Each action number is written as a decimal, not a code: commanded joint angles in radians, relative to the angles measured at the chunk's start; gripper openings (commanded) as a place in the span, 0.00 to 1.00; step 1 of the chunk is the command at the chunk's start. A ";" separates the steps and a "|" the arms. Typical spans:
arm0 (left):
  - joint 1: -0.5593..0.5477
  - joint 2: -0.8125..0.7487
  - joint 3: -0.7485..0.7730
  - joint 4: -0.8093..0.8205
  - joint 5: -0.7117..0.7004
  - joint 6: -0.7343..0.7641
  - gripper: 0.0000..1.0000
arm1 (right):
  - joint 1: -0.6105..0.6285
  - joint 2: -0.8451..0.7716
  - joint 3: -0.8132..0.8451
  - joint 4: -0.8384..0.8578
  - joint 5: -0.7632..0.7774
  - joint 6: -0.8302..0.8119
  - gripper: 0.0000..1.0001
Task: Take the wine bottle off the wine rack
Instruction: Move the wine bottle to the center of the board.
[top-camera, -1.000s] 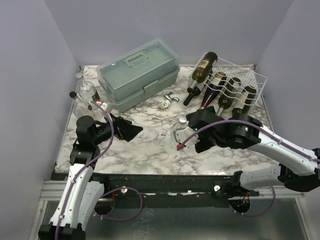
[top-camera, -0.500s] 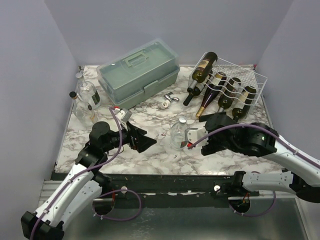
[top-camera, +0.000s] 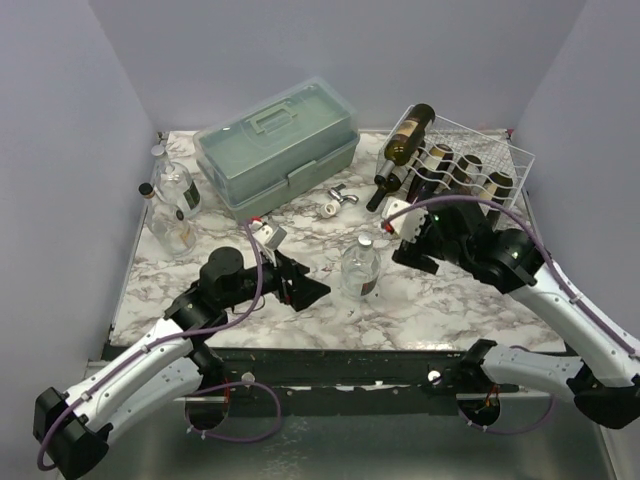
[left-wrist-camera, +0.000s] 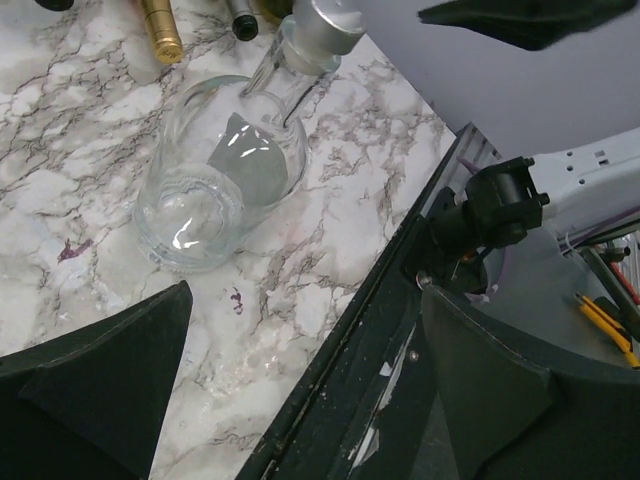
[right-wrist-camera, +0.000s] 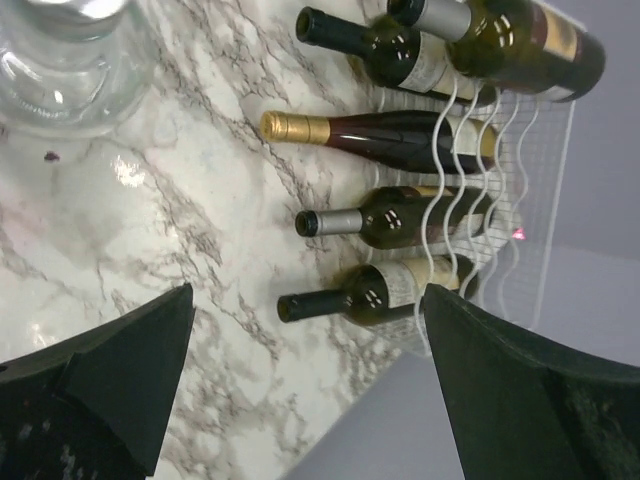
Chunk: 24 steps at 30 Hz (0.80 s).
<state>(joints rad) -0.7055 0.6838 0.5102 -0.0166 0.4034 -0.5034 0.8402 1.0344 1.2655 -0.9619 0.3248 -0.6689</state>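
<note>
I will next use my left gripper to grasp the neck (top-camera: 364, 248) (left-wrist-camera: 296, 62) of the clear glass bottle that stands alone in the middle of the table, below its silver cap.
The white wire wine rack (top-camera: 500, 160) stands at the back right and holds several dark wine bottles lying with their necks toward the middle; one bottle (top-camera: 408, 135) rests on top at its left end. In the right wrist view the rack's wavy wire (right-wrist-camera: 478, 150) cradles a gold-capped bottle (right-wrist-camera: 390, 135), a silver-capped one (right-wrist-camera: 400, 215) and a black-capped one (right-wrist-camera: 370, 295). My right gripper (top-camera: 410, 243) (right-wrist-camera: 310, 400) is open and empty, just in front of the bottle necks. My left gripper (top-camera: 312, 290) (left-wrist-camera: 300, 400) is open and empty beside a clear glass bottle (top-camera: 360, 268) (left-wrist-camera: 220, 170).
A pale green toolbox (top-camera: 278, 145) stands at the back middle. Two clear glass bottles (top-camera: 172, 205) stand at the left edge. Small metal parts (top-camera: 340, 197) lie in front of the toolbox. The table's near edge (left-wrist-camera: 400, 270) runs just under my left gripper.
My right gripper has drawn away from the clear bottle and moved back toward the rack's bottle necks. My left arm has swung right, toward the clear bottle.
</note>
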 joint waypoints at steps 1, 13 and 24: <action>-0.062 -0.001 0.026 0.073 -0.084 0.071 0.99 | -0.225 0.041 -0.034 0.137 -0.226 0.092 1.00; -0.186 0.019 0.044 0.130 -0.363 0.090 0.99 | -0.531 0.007 -0.091 0.360 -0.602 0.515 1.00; -0.392 0.167 0.200 0.090 -0.779 0.069 0.99 | -0.665 -0.054 -0.312 0.508 -0.767 0.608 0.99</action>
<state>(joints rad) -1.0279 0.7891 0.6281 0.0818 -0.1440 -0.4294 0.1970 1.0206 1.0157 -0.5457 -0.3424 -0.1040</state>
